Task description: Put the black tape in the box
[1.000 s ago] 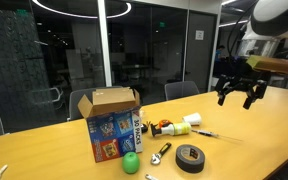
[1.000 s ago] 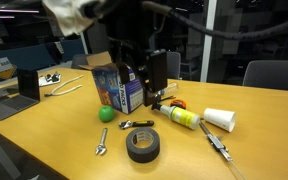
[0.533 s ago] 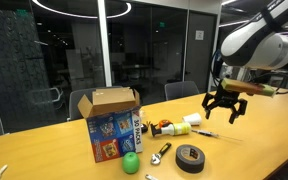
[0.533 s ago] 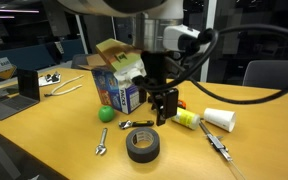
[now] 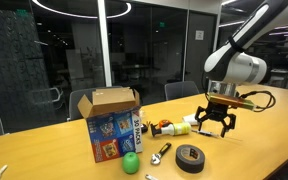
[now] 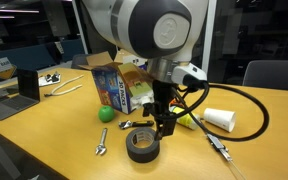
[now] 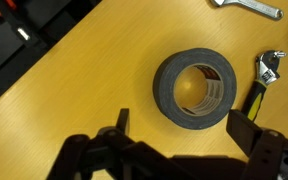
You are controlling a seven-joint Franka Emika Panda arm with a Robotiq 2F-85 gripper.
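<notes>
My gripper will grip the side of the black tape (image 5: pixel 201 158) (image 7: pixel 165 91) farthest from the box, with one finger inside the tape's hollow center.
The black tape (image 5: pixel 190 157) lies flat on the wooden table, a thick black ring with a pale hollow centre, also in the other exterior view (image 6: pixel 142 146) and the wrist view (image 7: pixel 196 86). My gripper (image 5: pixel 215 125) is open and empty, hanging above the tape, a little behind it; it also shows in an exterior view (image 6: pixel 162 127). In the wrist view my fingers (image 7: pixel 184 130) are spread wide below the roll. The box (image 5: pixel 111 124), cardboard flaps open and blue printed sides, stands apart from the tape (image 6: pixel 116 84).
A green ball (image 5: pixel 131 161) lies by the box. A wrench (image 5: pixel 161 153), a yellow-handled tool (image 7: pixel 256 94), a white cup (image 6: pixel 220 119), small orange items (image 5: pixel 164 127) and a pen-like tool (image 6: pixel 216 143) lie around the tape. Chairs stand behind the table.
My arm has swung down and across from high above the table to just over the black tape. The gripper has stayed open. The objects have not moved.
</notes>
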